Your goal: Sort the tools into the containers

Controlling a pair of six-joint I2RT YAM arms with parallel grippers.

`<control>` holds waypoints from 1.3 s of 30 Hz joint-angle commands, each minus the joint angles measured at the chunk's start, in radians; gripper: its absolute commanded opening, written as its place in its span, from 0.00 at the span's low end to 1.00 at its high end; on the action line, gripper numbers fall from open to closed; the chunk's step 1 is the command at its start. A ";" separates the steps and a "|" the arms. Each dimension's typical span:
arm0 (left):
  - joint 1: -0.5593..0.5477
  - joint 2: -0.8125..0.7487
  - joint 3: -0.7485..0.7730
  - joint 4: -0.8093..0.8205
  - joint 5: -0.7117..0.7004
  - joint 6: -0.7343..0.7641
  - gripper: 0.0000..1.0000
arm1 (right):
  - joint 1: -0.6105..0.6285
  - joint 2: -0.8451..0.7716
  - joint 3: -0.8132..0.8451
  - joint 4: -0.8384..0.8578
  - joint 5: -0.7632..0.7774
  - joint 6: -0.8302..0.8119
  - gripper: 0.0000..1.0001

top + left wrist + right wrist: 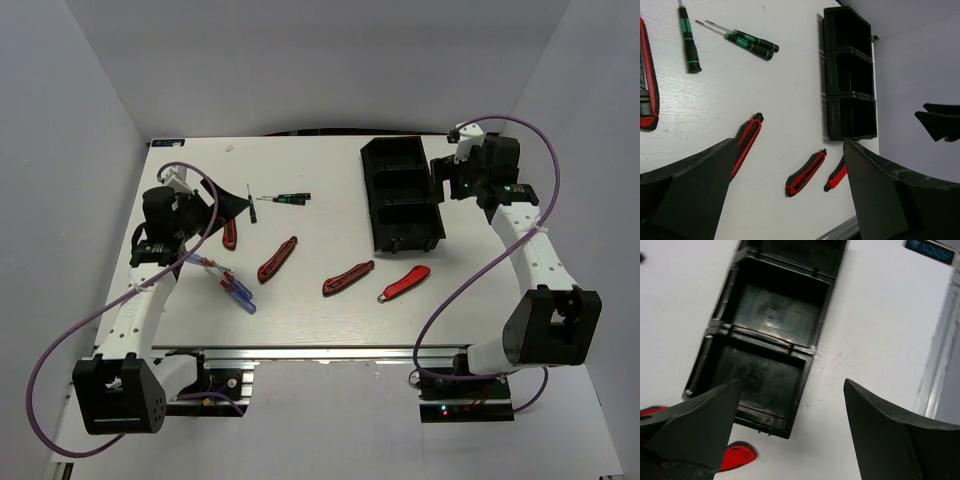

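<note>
The robot's right gripper will next go to the red-and-black knife closest to the black tray and close on the middle of the knife's body [405, 284].
The black three-compartment tray [378, 205] stands at the back right; the compartments in the right wrist view [812, 352] look empty. Four red-and-black knives lie on the table: one by my left gripper [230, 233], one left of centre [277, 259], one at centre [348, 278], one nearest the tray [404, 283]. Three thin black-and-green screwdrivers [285, 198] lie at the back. Blue- and red-handled screwdrivers [226, 282] lie at the front left. My left gripper [228, 208] is open and empty above the leftmost knife. My right gripper [443, 180] is open and empty at the tray's right side.
Purple cables [60, 350] loop from both arms beside the table. The left wrist view shows three knives [805, 172] between its fingers [880, 195] and the tray [826, 95] beyond. White walls enclose the table on three sides.
</note>
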 commanded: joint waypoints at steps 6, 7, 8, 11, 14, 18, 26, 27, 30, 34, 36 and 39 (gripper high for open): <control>0.000 0.002 -0.015 0.024 0.111 -0.008 0.98 | 0.029 -0.076 0.037 -0.224 -0.569 -0.516 0.90; 0.000 0.000 -0.022 0.027 0.118 -0.015 0.98 | 0.055 -0.079 0.040 -0.247 -0.578 -0.558 0.89; 0.000 0.002 -0.027 0.029 0.128 -0.019 0.98 | 0.062 -0.078 0.046 -0.358 -0.649 -0.740 0.89; 0.000 0.002 -0.044 0.038 0.153 -0.030 0.98 | 0.095 -0.073 0.042 -0.497 -0.720 -0.918 0.89; -0.002 0.008 -0.071 0.042 0.196 -0.031 0.98 | 0.165 -0.018 0.039 -0.794 -0.668 -1.388 0.88; -0.003 -0.003 -0.122 0.046 0.236 -0.025 0.98 | 0.243 0.069 0.014 -0.968 -0.466 -1.641 0.75; -0.045 -0.043 -0.170 0.041 0.249 -0.030 0.98 | 0.335 0.154 -0.046 -0.926 -0.333 -1.577 0.77; -0.046 -0.046 -0.173 0.041 0.249 -0.028 0.98 | 0.349 0.148 -0.070 -0.891 -0.301 -1.551 0.80; -0.046 -0.052 -0.177 0.039 0.245 -0.034 0.98 | 0.385 0.132 -0.168 -0.740 -0.242 -1.488 0.81; -0.049 -0.050 -0.177 0.036 0.248 -0.036 0.98 | 0.412 0.149 -0.236 -0.620 -0.199 -1.417 0.81; -0.049 -0.052 -0.176 0.036 0.246 -0.038 0.98 | 0.418 0.168 -0.262 -0.552 -0.170 -1.379 0.80; -0.052 -0.049 -0.170 0.029 0.246 -0.038 0.98 | 0.418 0.186 -0.279 -0.489 -0.148 -1.347 0.78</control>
